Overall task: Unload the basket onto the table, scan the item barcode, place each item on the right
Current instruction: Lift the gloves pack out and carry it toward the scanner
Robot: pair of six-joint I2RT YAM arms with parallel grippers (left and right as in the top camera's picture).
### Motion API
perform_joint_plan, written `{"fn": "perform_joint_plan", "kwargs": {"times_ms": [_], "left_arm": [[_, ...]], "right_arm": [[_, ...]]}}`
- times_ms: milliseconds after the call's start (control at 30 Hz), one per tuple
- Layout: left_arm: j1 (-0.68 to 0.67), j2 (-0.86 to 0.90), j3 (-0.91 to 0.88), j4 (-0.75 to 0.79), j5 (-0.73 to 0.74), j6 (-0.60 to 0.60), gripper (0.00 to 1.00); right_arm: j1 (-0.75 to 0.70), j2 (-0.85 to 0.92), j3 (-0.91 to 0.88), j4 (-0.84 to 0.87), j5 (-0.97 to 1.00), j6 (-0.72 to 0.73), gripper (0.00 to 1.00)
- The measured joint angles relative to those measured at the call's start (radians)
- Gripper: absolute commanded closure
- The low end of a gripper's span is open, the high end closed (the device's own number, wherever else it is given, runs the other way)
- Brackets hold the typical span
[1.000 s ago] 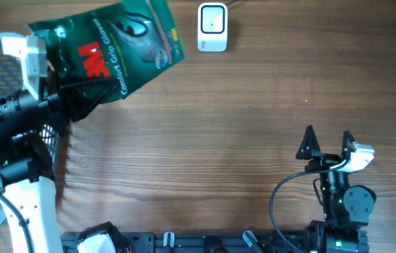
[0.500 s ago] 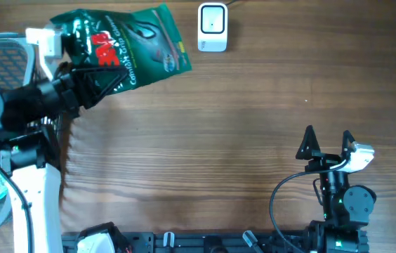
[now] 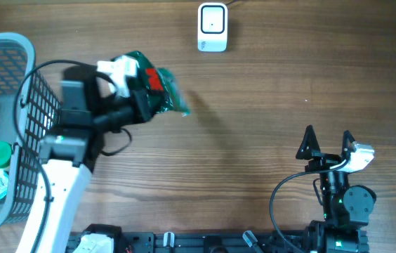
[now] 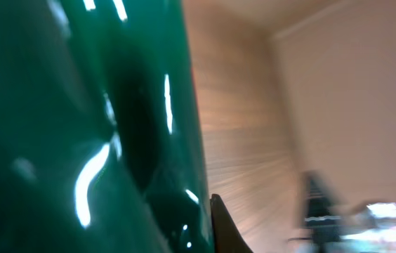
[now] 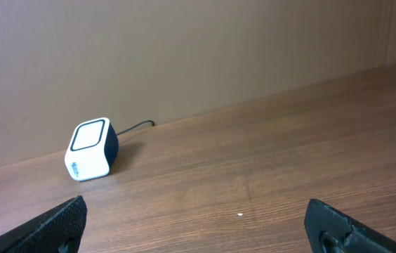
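Note:
Next, my left gripper lets go of the green glove package on the bare wood (image 3: 233,111) in front of the white scanner.
The item, a glossy green glove package (image 3: 157,86) with a red logo, hangs above the table left of centre, tilted so that little of its face shows. My left gripper (image 3: 142,104) is shut on its lower edge. In the left wrist view the package (image 4: 78,126) fills the left half, with one dark finger (image 4: 222,230) beside it. I see no barcode on it in any view. The white scanner (image 3: 212,27) stands at the far edge, to the right of the package, and also shows as the scanner (image 5: 91,150) in the right wrist view. My right gripper (image 3: 328,144) stands open and empty near the front right.
A grey wire basket (image 3: 15,77) holding several items sits at the left edge, beside my left arm. The scanner's cable (image 5: 138,126) runs back toward the wall. Bare wood lies between the two arms.
My left arm has carried the package from the far left corner beside the basket rightward and nearer the table's centre, turning it so its printed face no longer faces up. The right arm has not moved.

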Motion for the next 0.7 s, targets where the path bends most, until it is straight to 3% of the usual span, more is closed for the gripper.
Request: {"fn": "perform_joint_plan", "kwargs": {"times_ms": [200,333,533,700], "left_arm": [[-0.319,0.002,0.000,0.008,-0.396,0.277,0.96],[-0.481,0.040,0.000,0.037,-0.543,0.426,0.96],[-0.551,0.246,0.000,0.043,-0.786,0.554,0.96],[-0.568,0.369,0.000,0.056,-0.970,0.734,0.96]], "right_arm": [[0.000,0.000,0.000,0.000,0.000,0.000,0.00],[0.000,0.000,0.000,0.000,0.000,0.000,0.00],[0.000,0.000,0.000,0.000,0.000,0.000,0.00],[0.000,0.000,0.000,0.000,0.000,0.000,0.00]]}}
